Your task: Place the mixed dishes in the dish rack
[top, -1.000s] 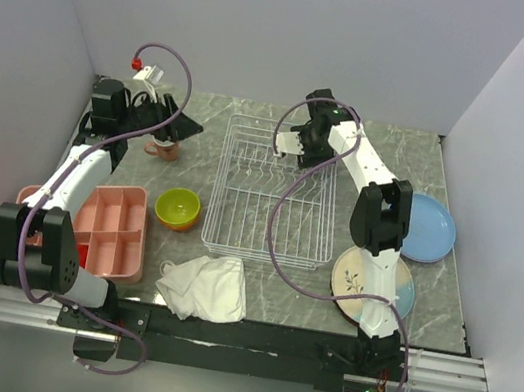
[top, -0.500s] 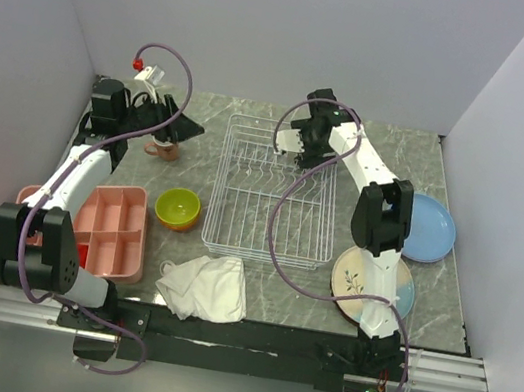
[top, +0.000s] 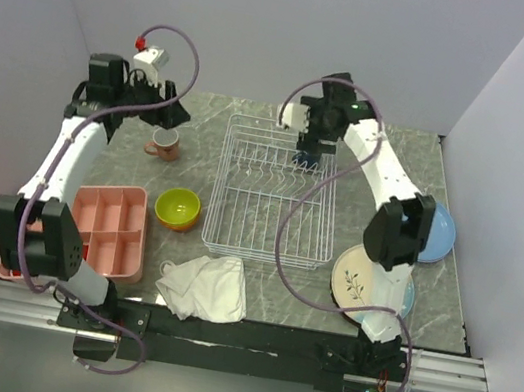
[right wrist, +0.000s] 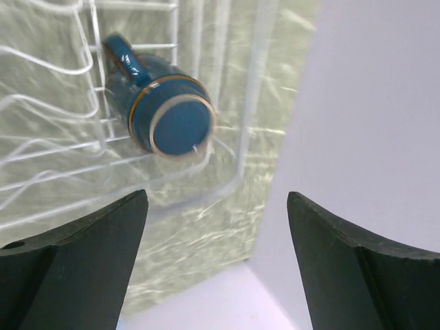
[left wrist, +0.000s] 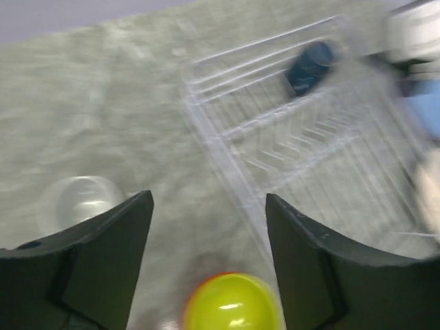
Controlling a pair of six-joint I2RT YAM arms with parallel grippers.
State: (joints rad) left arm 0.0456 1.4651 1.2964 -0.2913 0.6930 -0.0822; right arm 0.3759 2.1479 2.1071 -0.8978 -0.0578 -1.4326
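Observation:
The small pink mug is next for my left gripper, which should go there and close on the mug's rim (top: 166, 145) (left wrist: 118, 202), on the side facing the lime-green bowl.
The white wire dish rack (top: 272, 198) stands mid-table. A small dark-blue mug (right wrist: 161, 103) stands upside down in the rack's far end; it also shows in the top view (top: 305, 164) and the left wrist view (left wrist: 309, 60). My right gripper (top: 310, 147) is open and empty above it (right wrist: 216, 261). The small pink mug (top: 161, 144) stands on the table left of the rack. My left gripper (top: 171, 111) is open and empty, raised behind it (left wrist: 210, 261). The lime-green bowl (top: 179, 207) sits in the orange bowl (left wrist: 234, 302). The lavender plate is out of view.
The light-blue plate (top: 438, 232) and the cream-and-blue plate (top: 374, 282) lie right of the rack, partly behind the right arm. A pink divided tray (top: 114, 229) and a white cloth (top: 205, 286) lie near the front. Walls enclose the table on three sides.
My right gripper has risen off the rack's far end, leaving the dark-blue mug there. My left gripper has moved back a little at the same height, and the pink mug stays on the table.

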